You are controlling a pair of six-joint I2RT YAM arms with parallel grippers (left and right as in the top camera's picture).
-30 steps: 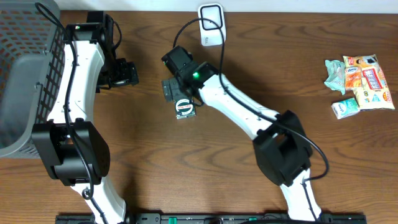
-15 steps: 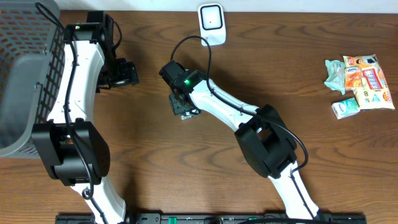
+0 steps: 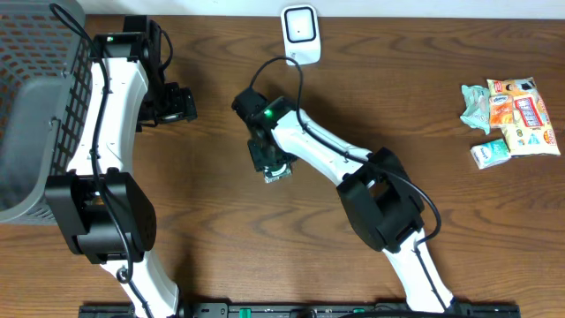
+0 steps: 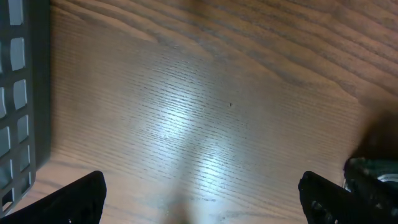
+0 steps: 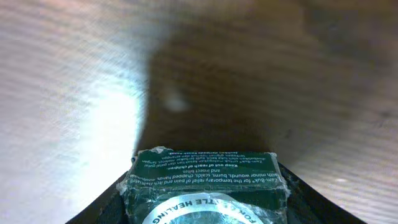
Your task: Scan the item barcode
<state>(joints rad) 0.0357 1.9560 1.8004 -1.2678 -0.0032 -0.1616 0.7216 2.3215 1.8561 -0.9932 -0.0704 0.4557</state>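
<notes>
I should use my right gripper to let go of the dark green box on the wood (image 3: 297, 79), just in front of the white barcode scanner.
A small dark green box (image 5: 208, 180) with white print and a silver round label sits between the fingers of my right gripper (image 5: 205, 202), which is shut on it, both jaws against its sides. From overhead the box (image 3: 277, 170) shows just under the right gripper (image 3: 270, 155), left of the table's middle. The white barcode scanner (image 3: 300, 32) stands at the back edge, well beyond the box. My left gripper (image 3: 177, 104) hovers at the left, open and empty. Its fingers (image 4: 81, 199) frame only bare wood.
A grey mesh basket (image 3: 35, 106) fills the far left, and its wall (image 4: 18, 93) shows in the left wrist view. Several snack packets (image 3: 512, 119) lie at the right edge. The arm's own cable runs along the right arm.
My right gripper has closed on the green box and carried it a little to the right and toward the front, turning it. The left arm has not moved.
</notes>
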